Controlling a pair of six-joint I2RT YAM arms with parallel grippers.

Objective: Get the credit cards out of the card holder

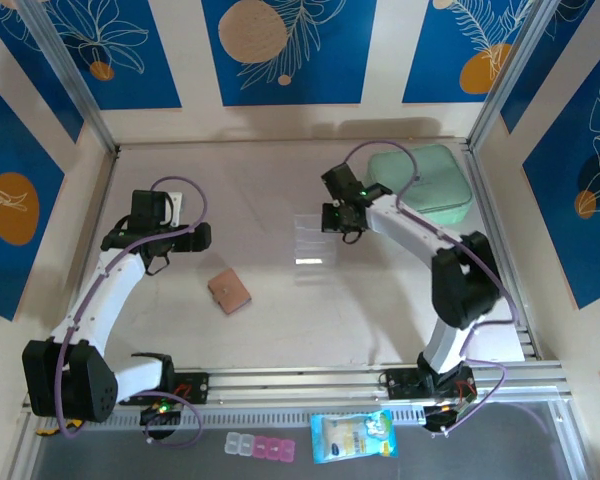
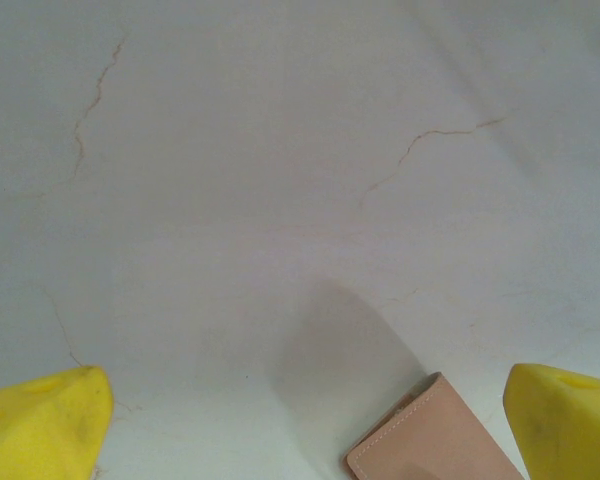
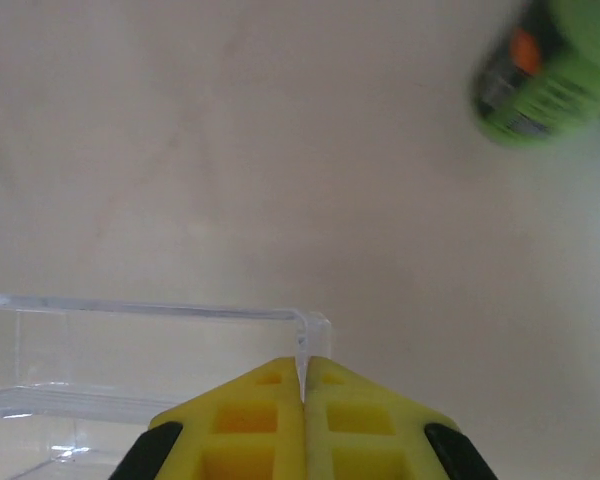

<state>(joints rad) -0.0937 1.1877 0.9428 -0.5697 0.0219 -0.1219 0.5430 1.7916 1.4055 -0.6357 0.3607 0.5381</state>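
Next, my right gripper puts the clear tray down on the table (image 1: 304,232) between the card holder and the mint-green case.
The card holder (image 1: 228,291), a small tan leather wallet, lies folded shut on the table left of centre. One of its corners shows at the bottom of the left wrist view (image 2: 435,440). The credit cards are hidden. My left gripper (image 1: 194,240) hovers up and to the left of the holder. It is open (image 2: 302,415), with its yellow fingertips (image 2: 42,420) far apart and nothing between them. My right gripper (image 1: 332,218) is at centre right, shut (image 3: 302,385) on the corner wall of a clear plastic tray (image 3: 130,350).
The clear tray (image 1: 310,240) sits mid-table. A mint-green case (image 1: 425,182) lies at the back right behind the right arm. A blurred green object (image 3: 550,80) shows at the top right of the right wrist view. Pill boxes (image 1: 260,447) and a blue packet (image 1: 352,437) lie below the front rail.
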